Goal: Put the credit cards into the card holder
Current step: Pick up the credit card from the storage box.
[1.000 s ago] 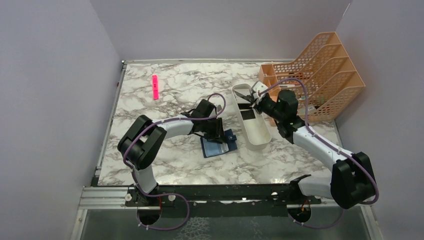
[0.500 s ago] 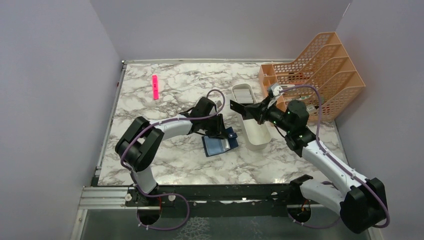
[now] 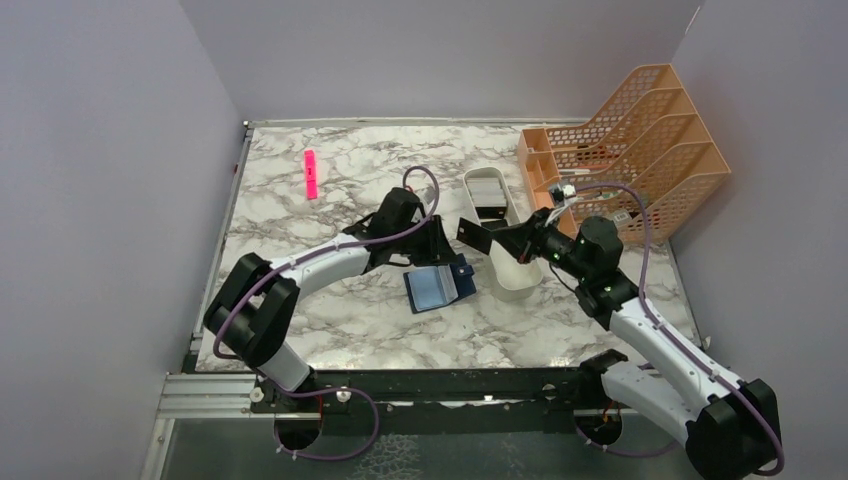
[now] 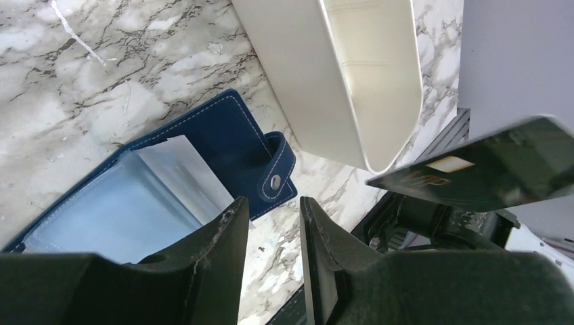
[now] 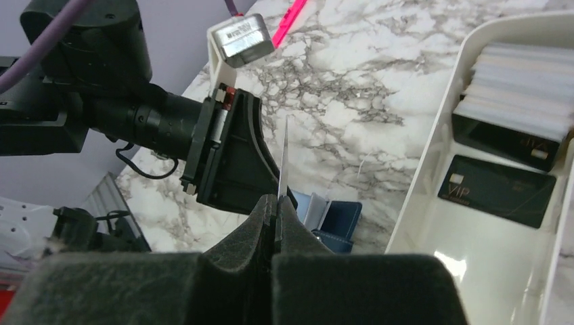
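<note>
My right gripper is holding the credit card by a short end, so my left gripper needs to take the credit card's loose end (image 3: 462,230) before my right gripper takes its long side.
The card holder (image 3: 437,286) lies open on the marble, navy outside and light blue inside; it also shows in the left wrist view (image 4: 135,196) and the right wrist view (image 5: 338,218). My left gripper (image 3: 432,252) hovers just behind it, jaws slightly apart and empty (image 4: 269,210). My right gripper (image 3: 515,241) is shut on a black credit card (image 3: 478,232), held in the air over the white tray's left rim, to the right of the card holder. The card shows edge-on in the right wrist view (image 5: 283,159) and flat in the left wrist view (image 4: 474,172). More cards (image 5: 497,189) lie in the tray.
The long white tray (image 3: 480,187) stands right of the card holder, with a stack of pale cards (image 5: 521,101) at its far end. An orange mesh file rack (image 3: 640,140) is at the back right. A pink marker (image 3: 310,173) lies at the back left.
My right gripper has lifted a black card out of the tray and carried it left and nearer, toward the card holder. My left gripper has moved up from the card holder.
</note>
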Robot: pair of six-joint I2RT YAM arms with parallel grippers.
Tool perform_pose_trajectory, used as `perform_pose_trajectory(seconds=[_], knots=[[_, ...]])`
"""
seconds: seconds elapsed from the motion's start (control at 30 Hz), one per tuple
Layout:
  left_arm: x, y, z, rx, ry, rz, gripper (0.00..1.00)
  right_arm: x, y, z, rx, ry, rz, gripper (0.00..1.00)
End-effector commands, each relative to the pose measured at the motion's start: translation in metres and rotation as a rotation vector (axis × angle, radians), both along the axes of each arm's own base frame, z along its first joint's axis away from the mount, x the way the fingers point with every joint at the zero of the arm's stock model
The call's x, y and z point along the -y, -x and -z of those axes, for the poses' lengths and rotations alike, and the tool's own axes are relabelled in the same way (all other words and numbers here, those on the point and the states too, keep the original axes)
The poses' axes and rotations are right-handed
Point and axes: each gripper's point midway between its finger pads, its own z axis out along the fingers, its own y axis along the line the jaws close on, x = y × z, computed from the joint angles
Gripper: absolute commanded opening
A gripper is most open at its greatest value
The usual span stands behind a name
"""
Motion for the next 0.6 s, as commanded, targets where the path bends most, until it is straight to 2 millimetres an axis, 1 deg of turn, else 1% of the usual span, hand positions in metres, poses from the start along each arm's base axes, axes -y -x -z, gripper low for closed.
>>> perform_pose_trajectory(seconds=[0.0,0.13,0.17,0.23,0.33,0.37,0.43,0.5,0.57], knots=[[-0.008,-0.005,-0.015,0.052,0.03,-0.064,0.37,0.002,0.008,0.001,-0.103,-0.11,0.042,0.01],[-0.016,-0.004,-0.021,0.063,0.04,-0.105,0.37,0.006,0.01,0.004,-0.144,-0.156,0.084,0.01],[-0.018,-0.003,-0.024,0.068,0.048,-0.113,0.37,0.007,0.012,0.008,-0.165,-0.172,0.09,0.01],[-0.02,-0.001,-0.035,0.085,0.083,-0.123,0.38,0.005,0.014,0.007,-0.189,-0.218,0.083,0.01],[-0.017,0.006,-0.059,0.119,0.178,-0.115,0.42,0.0,0.021,0.008,-0.224,-0.286,0.052,0.01],[-0.016,0.008,-0.072,0.14,0.219,-0.11,0.43,-0.001,0.023,0.008,-0.231,-0.307,0.044,0.01],[-0.015,0.012,-0.091,0.169,0.283,-0.103,0.46,-0.003,0.026,0.006,-0.243,-0.353,0.03,0.01],[-0.015,0.017,-0.105,0.19,0.335,-0.099,0.49,-0.003,0.03,0.003,-0.253,-0.403,0.021,0.01],[-0.015,0.019,-0.115,0.201,0.374,-0.094,0.52,-0.003,0.033,0.0,-0.251,-0.45,0.008,0.01]])
